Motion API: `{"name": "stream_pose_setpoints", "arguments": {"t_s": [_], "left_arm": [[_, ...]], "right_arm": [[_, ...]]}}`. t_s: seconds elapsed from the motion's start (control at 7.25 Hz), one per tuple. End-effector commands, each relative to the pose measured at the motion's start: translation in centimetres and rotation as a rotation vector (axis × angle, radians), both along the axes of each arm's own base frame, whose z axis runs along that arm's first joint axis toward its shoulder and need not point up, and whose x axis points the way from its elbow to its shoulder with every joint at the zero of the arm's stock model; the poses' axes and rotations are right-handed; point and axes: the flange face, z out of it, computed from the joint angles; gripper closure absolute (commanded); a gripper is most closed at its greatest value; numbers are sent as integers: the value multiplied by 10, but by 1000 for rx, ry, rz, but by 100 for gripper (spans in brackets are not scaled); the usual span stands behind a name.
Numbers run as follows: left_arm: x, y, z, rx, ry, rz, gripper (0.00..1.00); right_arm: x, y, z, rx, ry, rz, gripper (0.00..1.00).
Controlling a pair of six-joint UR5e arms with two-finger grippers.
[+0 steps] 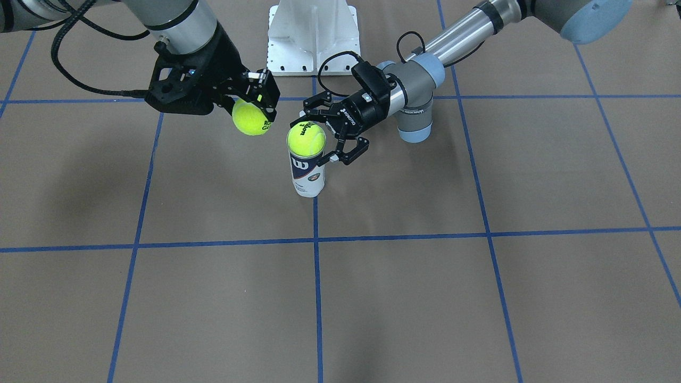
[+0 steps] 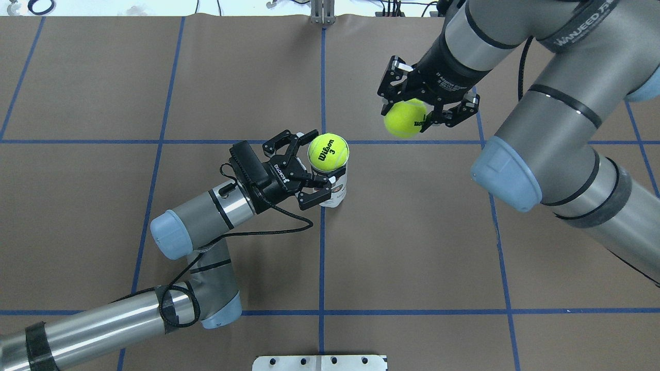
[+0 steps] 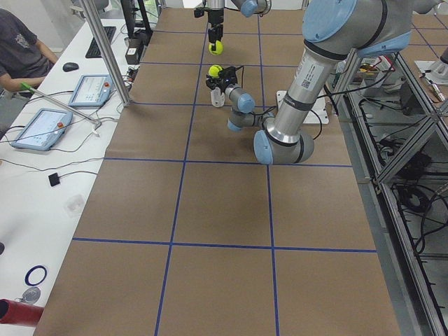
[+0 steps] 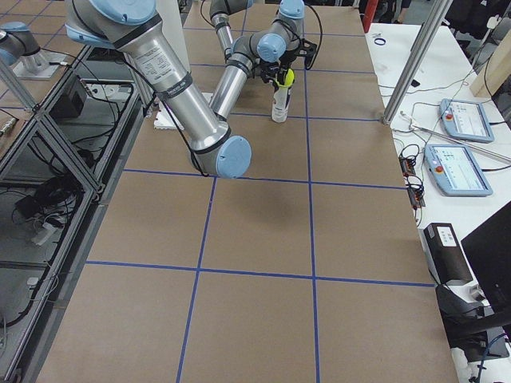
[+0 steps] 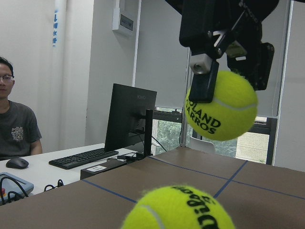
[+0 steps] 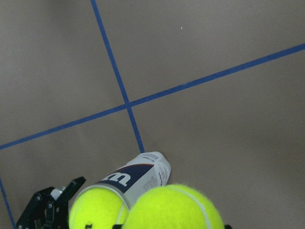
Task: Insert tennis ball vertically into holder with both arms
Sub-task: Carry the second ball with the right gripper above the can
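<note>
The robot's right gripper will release the second tennis ball in the holder's opening (image 1: 303,133) (image 6: 101,204), between the fingers of the left gripper.
The holder (image 1: 307,175) stands upright near the table's middle, and it also shows in the overhead view (image 2: 336,191) and the right wrist view (image 6: 138,174). A yellow tennis ball (image 1: 306,139) (image 2: 328,152) rests in its open mouth. My left gripper (image 1: 321,134) (image 2: 319,162) is open, with its fingers on either side of the holder's top and not touching it. My right gripper (image 1: 256,106) (image 2: 410,117) is shut on a second tennis ball (image 1: 251,118) (image 2: 406,118) (image 5: 221,105), held in the air beside and above the holder.
The white pedestal base (image 1: 312,34) (image 2: 319,362) stands at the robot's edge of the table. Blue tape lines grid the brown table. A side desk holds tablets (image 3: 38,128), a monitor (image 5: 129,117) and a keyboard. A seated person (image 3: 21,49) is beside it.
</note>
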Motion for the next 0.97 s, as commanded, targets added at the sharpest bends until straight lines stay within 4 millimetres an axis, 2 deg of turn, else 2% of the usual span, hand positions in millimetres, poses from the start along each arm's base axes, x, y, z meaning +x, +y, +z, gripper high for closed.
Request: {"name": "stream_pose_setpoints", "arguments": {"t_s": [0.0, 0.41, 0.55, 0.83], "left_arm": [[1, 1, 0, 0, 0, 2, 1], [5, 6, 2, -1, -5, 10, 1], [5, 7, 3, -1, -6, 12, 1], [6, 7, 2, -1, -5, 12, 1]], "right_arm": [[-18, 8, -19, 14, -14, -25, 100], [-45, -11, -44, 10, -5, -28, 100], [-51, -16, -42, 7, 7, -22, 100], [-78, -5, -32, 21, 45, -28, 100]]}}
